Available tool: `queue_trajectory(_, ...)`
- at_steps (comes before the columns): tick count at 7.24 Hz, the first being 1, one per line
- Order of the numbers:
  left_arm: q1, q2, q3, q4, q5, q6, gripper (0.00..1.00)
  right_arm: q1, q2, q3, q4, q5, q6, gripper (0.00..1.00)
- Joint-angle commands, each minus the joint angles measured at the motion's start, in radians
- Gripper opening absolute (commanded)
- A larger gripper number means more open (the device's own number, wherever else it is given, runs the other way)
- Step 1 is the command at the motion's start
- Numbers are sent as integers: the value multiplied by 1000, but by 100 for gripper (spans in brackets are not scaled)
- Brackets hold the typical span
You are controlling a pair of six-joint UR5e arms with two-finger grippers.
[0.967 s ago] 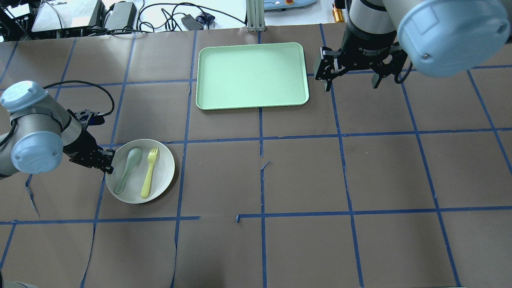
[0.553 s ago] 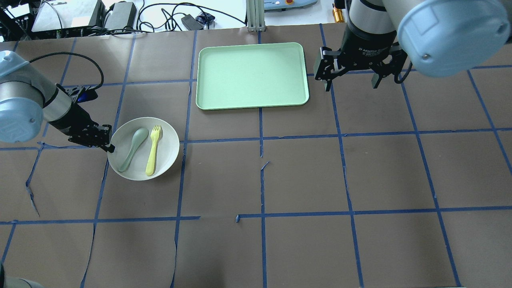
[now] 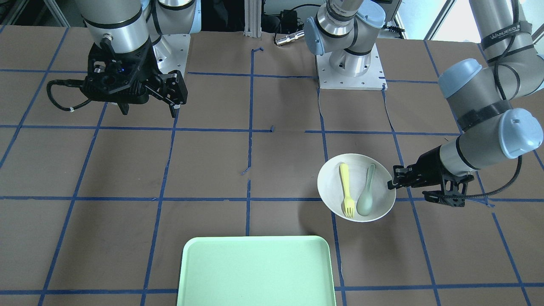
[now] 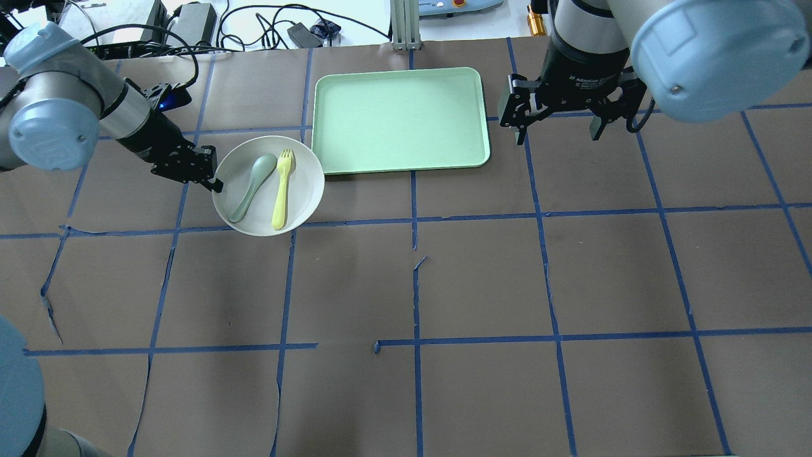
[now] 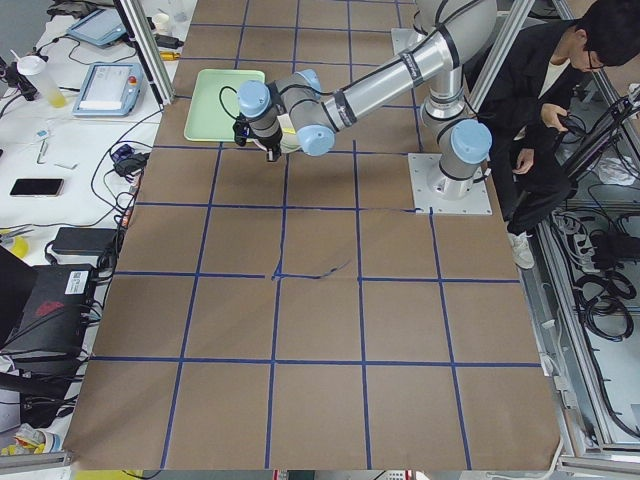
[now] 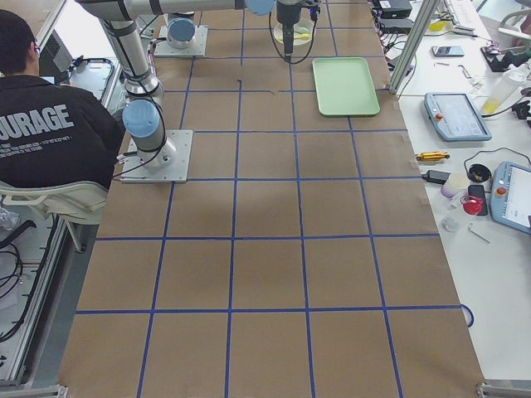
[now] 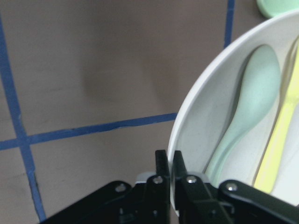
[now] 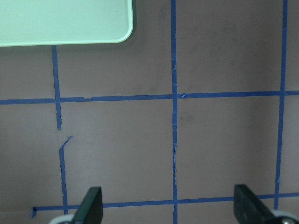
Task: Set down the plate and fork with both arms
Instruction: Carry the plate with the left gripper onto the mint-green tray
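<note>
The off-white plate, now held above the table, will be released by my left gripper in the middle of the empty mint-green tray [image 3: 250, 292].
My left gripper [image 4: 217, 185] is shut on the near-left rim of the off-white plate [image 4: 307, 190] and holds it above the table, beside the mint-green tray's [image 4: 399, 120] left front corner. The yellow fork [image 4: 281, 190] and a grey-green spoon [image 4: 250, 184] lie side by side in the plate. The left wrist view shows the fingertips [image 7: 161, 164] pinching the plate's rim [image 7: 196, 116], with the fork [image 7: 280, 144] at the right. The front view shows the plate [image 3: 331, 187], fork [image 3: 345, 187] and left gripper [image 3: 390, 183]. My right gripper [image 4: 558, 130] is open and empty, right of the tray.
The tray [image 3: 255, 272] lies empty at the table's far middle, and its corner shows in the right wrist view [image 8: 60, 21]. Brown paper with blue tape lines covers the table. Cables and devices lie beyond the far edge. A person [image 5: 560, 90] sits beside the robot's base.
My left arm has carried the plate, with fork and spoon in it, away from the robot and rightward to the tray's left corner. The right arm has not moved.
</note>
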Motion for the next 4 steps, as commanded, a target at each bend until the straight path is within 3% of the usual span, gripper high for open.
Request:
queue_trajectory(1,-109,-134,189,-11,-13,-121,0,0,0,0,0,1,0,100)
queue_trajectory(4,-207,-300,409,-1,-56,-322,0,0,0,0,0,2,2,100)
